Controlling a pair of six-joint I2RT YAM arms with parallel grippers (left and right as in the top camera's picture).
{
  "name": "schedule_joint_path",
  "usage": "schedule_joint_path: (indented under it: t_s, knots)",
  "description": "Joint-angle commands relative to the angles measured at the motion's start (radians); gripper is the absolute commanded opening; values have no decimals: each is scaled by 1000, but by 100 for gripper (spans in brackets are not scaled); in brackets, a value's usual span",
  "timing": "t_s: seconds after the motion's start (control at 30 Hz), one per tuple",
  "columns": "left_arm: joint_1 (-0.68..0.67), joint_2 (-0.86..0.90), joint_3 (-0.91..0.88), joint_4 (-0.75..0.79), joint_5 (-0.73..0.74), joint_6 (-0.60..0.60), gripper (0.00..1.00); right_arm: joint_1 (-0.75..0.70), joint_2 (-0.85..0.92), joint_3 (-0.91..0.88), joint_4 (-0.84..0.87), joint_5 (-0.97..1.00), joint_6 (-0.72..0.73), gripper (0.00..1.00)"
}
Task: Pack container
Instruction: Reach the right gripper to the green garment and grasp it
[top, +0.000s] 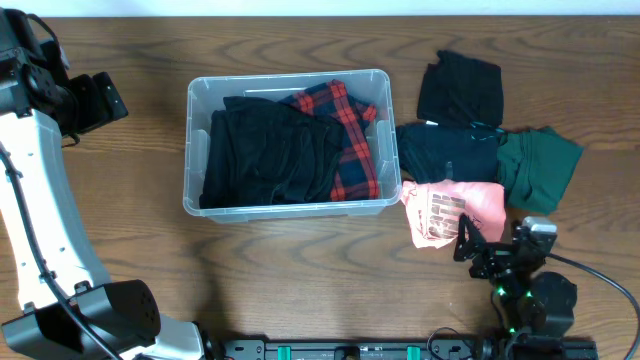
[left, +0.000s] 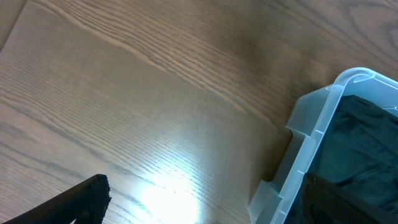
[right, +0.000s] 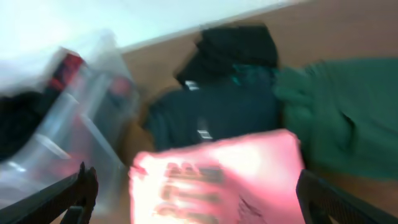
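Note:
I should close my right gripper on the outer edge of the green garment (top: 565, 180), on the side that faces away from the dark teal garment.
The clear container (top: 196, 150) sits mid-table and holds a black garment (top: 265, 150) and a red plaid garment (top: 350, 140). Its corner also shows in the left wrist view (left: 311, 118). My left gripper (top: 100, 100) hovers over bare table left of the container, open and empty, with both fingers (left: 84, 202) in its wrist view. My right gripper (top: 476, 246) is open and empty near the front edge, just in front of a pink printed garment (top: 455, 212). The blurred right wrist view shows that pink garment (right: 217, 180) between the open fingers (right: 196, 196).
Right of the container lie a black garment (top: 460, 88), a dark teal garment (top: 448, 152) and a green garment (top: 540, 165), touching one another. They also show in the right wrist view: black (right: 233, 50), teal (right: 217, 115), green (right: 342, 112).

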Motion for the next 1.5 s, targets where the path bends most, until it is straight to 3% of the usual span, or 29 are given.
schedule_joint_path:
  t_s: [0.0,0.1,0.2,0.43,0.63,0.87,1.03,1.17,1.47]
  knots:
    - [3,-13,-13,-3,-8,10,98,-5,0,0,136,-127,89,99]
    - [3,-13,-13,-3,-8,10,98,-5,40,31,308,-125,122,99]
    - [3,-13,-13,-3,-8,10,98,-5,139,121,323,-97,133,99]
    - [3,-13,-13,-3,-8,10,98,-9,617,489,16,-41,109,99]
    - [3,-13,-13,-3,-8,10,98,-13,1065,872,-142,-251,-93,99]
    - [3,-13,-13,-3,-8,10,98,-119,1358,1122,-266,-256,-94,99]
    - [3,-13,-13,-3,-8,10,98,-310,1535,1229,-399,-261,-123,99]
    - [3,-13,-13,-3,-8,10,98,-459,1654,1251,-489,-270,-230,99]
    - [3,-13,-13,-3,-8,10,98,-596,1883,1251,-505,-286,-351,99]
